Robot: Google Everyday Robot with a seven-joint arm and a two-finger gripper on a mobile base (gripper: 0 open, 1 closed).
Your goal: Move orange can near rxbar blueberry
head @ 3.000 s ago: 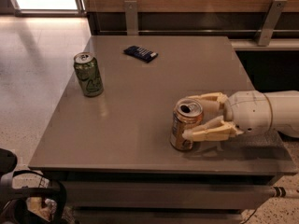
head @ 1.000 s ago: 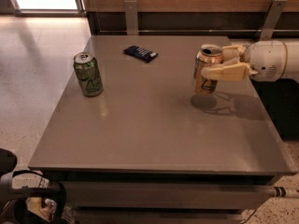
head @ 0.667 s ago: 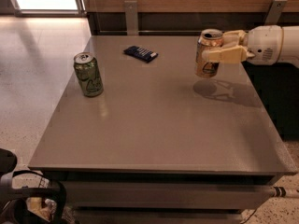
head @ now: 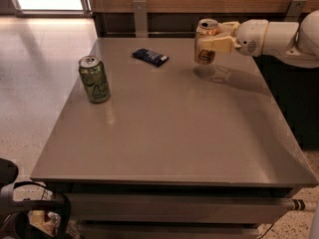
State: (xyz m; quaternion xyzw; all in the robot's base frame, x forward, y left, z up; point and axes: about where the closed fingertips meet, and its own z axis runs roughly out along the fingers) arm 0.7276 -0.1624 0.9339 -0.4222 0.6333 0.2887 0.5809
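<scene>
The orange can, hanging a little above the grey table, will be let go by my gripper on the grey table [head: 179, 64], just beside the nearer end of the rxbar blueberry.
The orange can [head: 204, 54] hangs upright a little above the grey table [head: 169, 128] near its far edge, right of centre. My gripper [head: 210, 38] reaches in from the right on a white arm and is shut on the can, one finger on each side. The rxbar blueberry [head: 150, 57], a flat dark navy-blue bar, lies on the table to the left of the can, about a can's height away. The can's shadow falls on the table just below it.
A green can [head: 94, 79] stands upright at the table's left side. A wooden wall with two metal brackets [head: 140, 16] runs behind the table. Pale floor lies to the left, and dark gear [head: 30, 213] sits at the bottom left.
My gripper has carried the orange can from the table's front right, lifted it, and moved it back toward the blue bar. The green can and the bar have not moved.
</scene>
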